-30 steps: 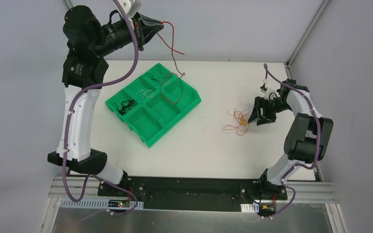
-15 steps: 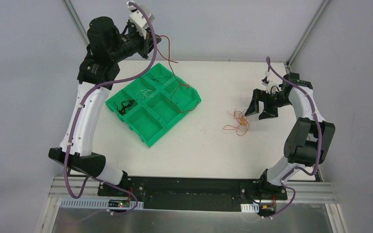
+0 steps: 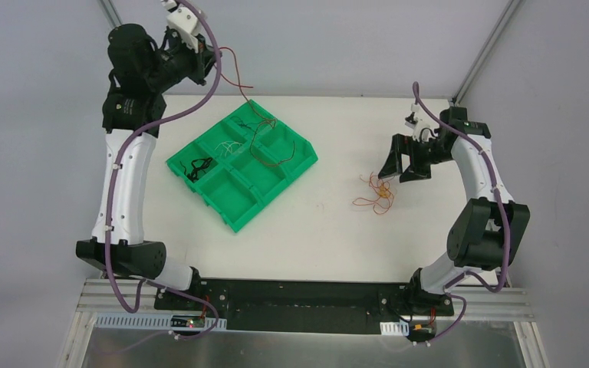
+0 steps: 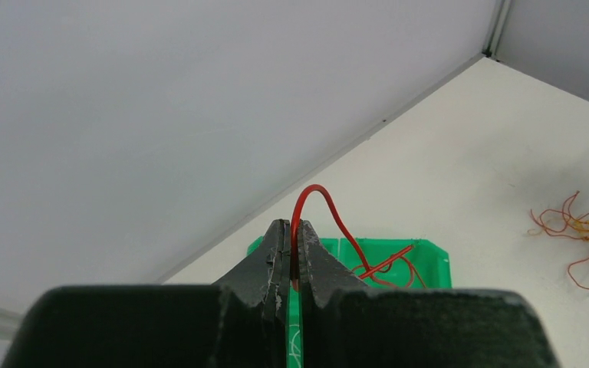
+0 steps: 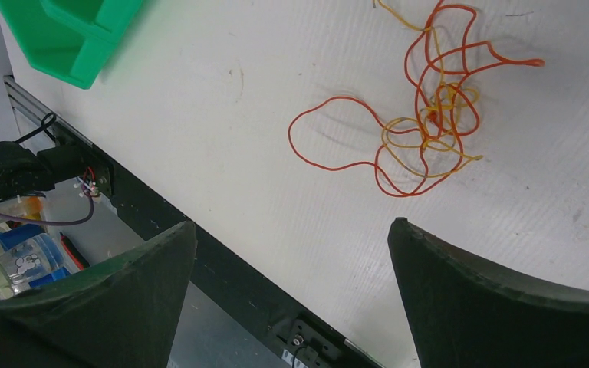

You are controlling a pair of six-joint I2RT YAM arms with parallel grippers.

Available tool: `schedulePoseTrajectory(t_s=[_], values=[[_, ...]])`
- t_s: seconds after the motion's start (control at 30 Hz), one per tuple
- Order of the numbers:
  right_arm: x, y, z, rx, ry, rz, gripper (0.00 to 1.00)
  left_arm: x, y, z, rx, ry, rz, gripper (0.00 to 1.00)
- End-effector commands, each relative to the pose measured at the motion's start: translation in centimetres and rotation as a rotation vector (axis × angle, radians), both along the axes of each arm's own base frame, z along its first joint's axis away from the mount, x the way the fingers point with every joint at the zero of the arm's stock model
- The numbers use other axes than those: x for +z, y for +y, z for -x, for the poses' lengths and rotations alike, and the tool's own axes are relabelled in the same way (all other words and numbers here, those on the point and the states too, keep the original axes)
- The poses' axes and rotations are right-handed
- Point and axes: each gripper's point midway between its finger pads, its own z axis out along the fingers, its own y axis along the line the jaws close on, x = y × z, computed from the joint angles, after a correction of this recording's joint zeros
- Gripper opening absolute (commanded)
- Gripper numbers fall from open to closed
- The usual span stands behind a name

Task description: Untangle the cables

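Observation:
My right gripper is going to close on the dense middle (image 3: 384, 190) (image 5: 439, 116) of the small tangle, where the yellow loops bunch up with the red ones.
My left gripper (image 3: 213, 61) is raised high at the back left, shut on a red cable (image 3: 239, 84) that hangs down into the far compartments of the green tray (image 3: 272, 181). In the left wrist view the red cable (image 4: 330, 211) arches out from between the closed jaws of the gripper (image 4: 292, 228). A small tangle of red, orange and yellow cables (image 3: 376, 193) lies on the white table at the right, also in the right wrist view (image 5: 423, 123). My right gripper (image 3: 396, 167) is open and empty, hovering just right of and above that tangle.
The green tray holds a black cable (image 3: 199, 165) in its left compartment and white cables (image 3: 227, 149) in a middle one. The table's front edge and a black rail (image 5: 199, 253) show in the right wrist view. Grey walls stand behind.
My left gripper has swung left and back with the red cable, whose lower end now lies in the tray. My right gripper has lifted and shifted slightly left, above the tangle.

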Motion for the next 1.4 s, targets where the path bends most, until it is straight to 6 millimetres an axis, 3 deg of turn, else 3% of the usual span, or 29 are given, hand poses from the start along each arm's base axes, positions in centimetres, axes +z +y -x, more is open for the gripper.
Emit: schedulePoseTrajectory(t_s=[0.0, 0.2, 0.37, 0.63, 0.8, 1.0, 1.1, 1.23, 1.37], values=[[2.5, 0.9, -0.1, 0.007, -0.044, -0.028, 1.0, 1.1, 2.1, 1.7, -0.034, -0.017, 0.044, 0.0], [2.6, 0.8, 0.2, 0.009, -0.035, -0.015, 0.99, -0.2, 3.7, 3.9, -0.12, 0.019, 0.054, 0.0], [2.6, 0.8, 0.6, 0.012, -0.03, -0.011, 0.99, -0.7, 4.3, 7.0, -0.187, 0.024, 0.056, 0.0], [3.0, 2.3, 0.6, 0.053, -0.047, -0.015, 0.98, -3.6, 2.2, 11.5, -0.351, 0.128, 0.108, 0.0], [3.1, 3.3, 0.1, 0.069, -0.038, -0.022, 0.97, -5.2, 1.4, 10.2, -0.322, 0.16, 0.106, 0.0], [3.0, 4.6, -0.5, 0.089, -0.041, -0.025, 0.96, -7.7, -0.9, 6.4, -0.237, 0.167, 0.02, 0.0], [3.0, 4.9, -0.7, 0.092, -0.036, -0.027, 0.96, -7.0, -2.4, 3.7, -0.24, 0.169, 0.034, 0.0], [2.9, 4.9, -0.7, 0.089, -0.038, -0.021, 0.96, -4.9, -2.6, -0.5, -0.179, 0.189, 0.12, 0.0], [2.7, 4.8, -0.5, 0.088, -0.036, -0.015, 0.96, -4.2, -3.4, -2.7, -0.202, 0.228, 0.18, 0.0]])
